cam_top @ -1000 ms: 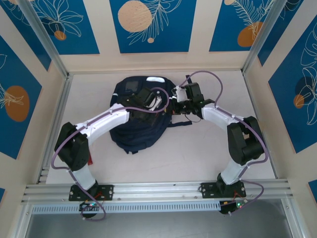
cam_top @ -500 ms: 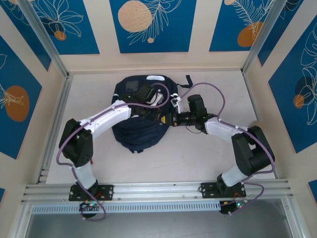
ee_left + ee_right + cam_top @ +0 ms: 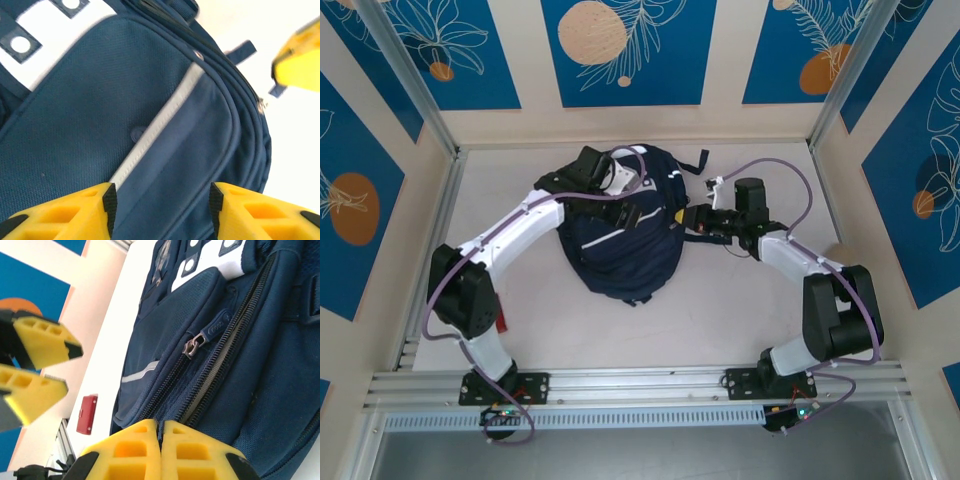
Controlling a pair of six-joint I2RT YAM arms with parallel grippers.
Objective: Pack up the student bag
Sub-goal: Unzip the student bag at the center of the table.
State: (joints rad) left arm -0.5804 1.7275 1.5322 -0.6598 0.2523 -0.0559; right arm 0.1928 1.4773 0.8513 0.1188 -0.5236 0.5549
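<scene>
I will pinch the front pocket's edge point(image 3: 222, 165) with my left gripper while my right gripper spreads the zipper's opening, since the zipper beside the front pocket gapes only a narrow slit.
The student bag point(image 3: 620, 250), dark navy with a white stripe point(image 3: 160, 125), lies flat mid-table. My left gripper point(image 3: 632, 214) hovers over its front pocket point(image 3: 165, 165), open, with nothing between its pads point(image 3: 109, 202). At the bag's right edge my right gripper point(image 3: 682, 215) is shut on a fold of the bag's fabric beside the zippers point(image 3: 210, 385); the fabric runs into the slit between its fingertips point(image 3: 161, 427). The right wrist view also catches the open left gripper point(image 3: 70, 367) on its left side. A silver zipper pull point(image 3: 192, 346) hangs on the pocket.
A small red object point(image 3: 501, 322) lies on the table by the left arm's base. Metal rails point(image 3: 430, 240) and blue patterned walls point(image 3: 920, 190) box in the table. The white tabletop point(image 3: 740, 300) lies bare in front of the bag.
My left gripper has opened and swung toward the bag's upper part. The right gripper has drawn back to the right, and the bag has shifted and turned with it.
</scene>
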